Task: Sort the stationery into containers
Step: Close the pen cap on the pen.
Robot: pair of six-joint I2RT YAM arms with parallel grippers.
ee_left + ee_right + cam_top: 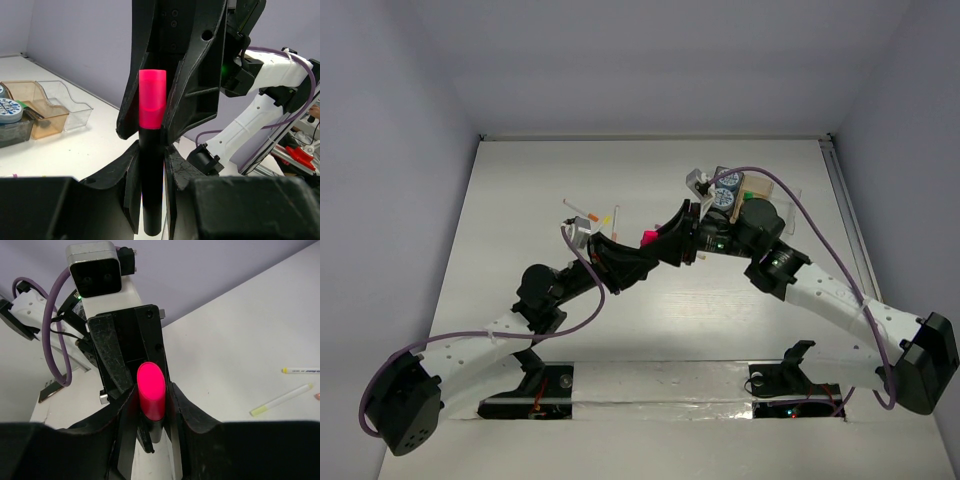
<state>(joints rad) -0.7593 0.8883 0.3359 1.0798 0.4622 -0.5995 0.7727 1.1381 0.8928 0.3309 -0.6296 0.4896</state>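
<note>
The left gripper holds the black body close to the right gripper's fingertips, so it should take the body lower (pixel 152 207), farther away from the pink cap.
A black marker with a bright pink cap (pixel 646 237) is held between both grippers above the table's middle. My left gripper (pixel 152 160) is shut on its black barrel (pixel 151 190). My right gripper (pixel 151 395) is closed around the pink cap (pixel 151 385), and its fingers also show in the left wrist view (pixel 195 95). The clear divided tray (pixel 756 183) stands behind the right wrist, with two round patterned canisters (pixel 728 184) in it. It also shows in the left wrist view (pixel 75 107), holding both canisters (pixel 7 110). Thin white pens (pixel 588 212) lie on the table to the left.
A yellow-ended pen (pixel 280 401) and another white pen (pixel 302 370) lie on the table left of the right gripper. The right arm's white link (pixel 260 100) and purple cable (pixel 800 205) cross beside the tray. The arm bases stand on a rail (pixel 660 385) at the near edge.
</note>
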